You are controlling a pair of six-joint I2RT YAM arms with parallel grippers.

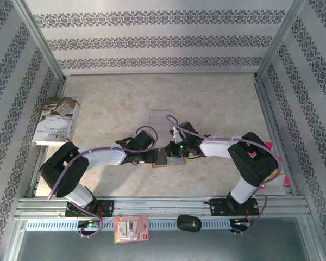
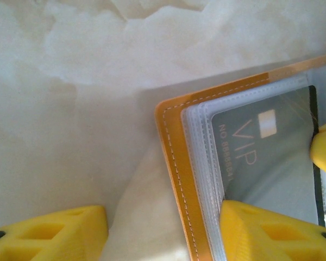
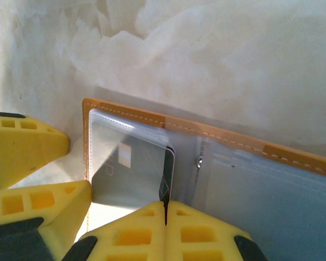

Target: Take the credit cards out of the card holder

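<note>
The robot's right gripper holds the VIP card's narrow dark edge while most of the card sits inside the sleeve, so it should open, regrip farther (image 2: 319,196) along that edge and pull.
The orange-tan card holder (image 1: 164,161) lies open on the table between both arms, its clear sleeves facing up (image 3: 250,179). A dark credit card (image 2: 261,157) marked VIP sits in the left sleeve, and its right edge (image 3: 169,176) sticks out of the pocket. My right gripper (image 3: 165,209) is shut, and that protruding card edge runs into the seam between its pads. My left gripper (image 2: 163,234) is open and straddles the holder's stitched edge (image 2: 179,185). One of its fingers (image 2: 271,234) rests on the sleeves, the other (image 2: 49,234) over the bare table.
A book (image 1: 55,120) lies at the far left by the wall. A clear plastic stand (image 1: 162,117) is behind the grippers. A red-and-white packet (image 1: 131,228) and a black object (image 1: 188,223) sit on the front rail. Metal frame posts border the table.
</note>
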